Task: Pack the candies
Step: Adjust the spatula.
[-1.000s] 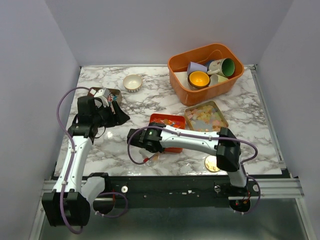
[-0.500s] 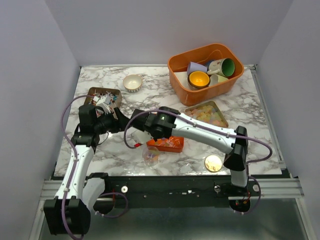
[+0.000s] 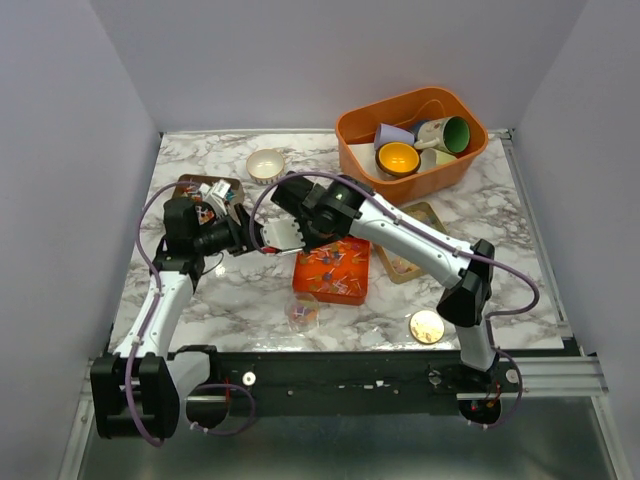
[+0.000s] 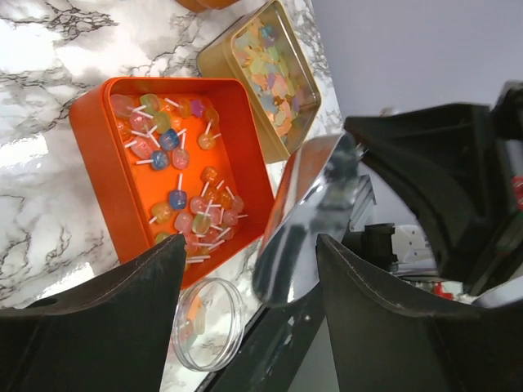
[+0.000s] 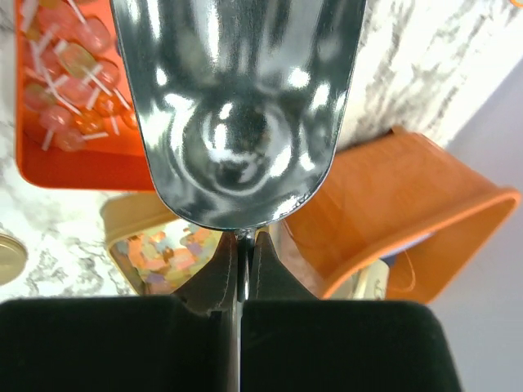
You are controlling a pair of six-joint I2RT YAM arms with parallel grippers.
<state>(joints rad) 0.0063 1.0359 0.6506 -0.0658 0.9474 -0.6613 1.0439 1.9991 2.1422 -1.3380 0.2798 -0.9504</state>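
I will pinch the scoop's wide end (image 4: 283,279) with my left gripper and straighten the scoop before scooping candies, as it hangs crooked from my right gripper.
Small coloured candies (image 3: 335,268) fill an orange tray (image 3: 300,272) at mid-table; they also show in the left wrist view (image 4: 176,175). Pale pastel gummies (image 4: 270,69) lie in a gold tin (image 3: 428,215), partly under my right arm. Wrapped candies (image 3: 208,190) sit in a brown tin at the far left. My right gripper (image 3: 300,232) (image 5: 243,237) is shut on the handle of a shiny metal scoop (image 5: 237,106), which looks empty. My left gripper (image 3: 250,236) (image 4: 249,245) is open, and the scoop (image 4: 306,216) hangs just beyond its fingers.
A clear round dish (image 3: 302,310) with a few sweets stands near the front edge. A gold disc (image 3: 426,326) lies front right. An orange bin (image 3: 350,150) of coloured cups is at the back right, and a white bowl (image 3: 266,165) at the back.
My right arm has swung up and towards the back with the scoop, uncovering the orange tray. My left gripper has edged right towards the scoop.
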